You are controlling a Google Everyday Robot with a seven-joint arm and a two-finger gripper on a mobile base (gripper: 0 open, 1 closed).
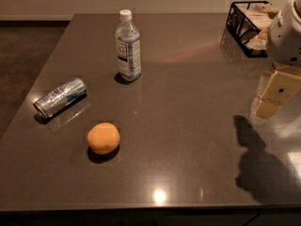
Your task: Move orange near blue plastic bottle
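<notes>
I should close my gripper around the orange's sides (pixel 107 136), because the orange needs to be moved to a spot near the blue plastic bottle.
The orange (pixel 103 138) sits on the dark table (pixel 188 126), front left of the middle. The blue plastic bottle (pixel 128 46) stands upright toward the back, well behind the orange, with a white cap and a white-and-dark label. My gripper (pixel 268 106) hangs from the white arm at the right edge of the view, above the table's right side. It is far to the right of both the orange and the bottle and holds nothing that I can see.
A silver and blue can (pixel 60 98) lies on its side at the left, between bottle and orange. A black wire basket (pixel 244 25) with pale packets stands at the back right. The table's front edge runs along the bottom.
</notes>
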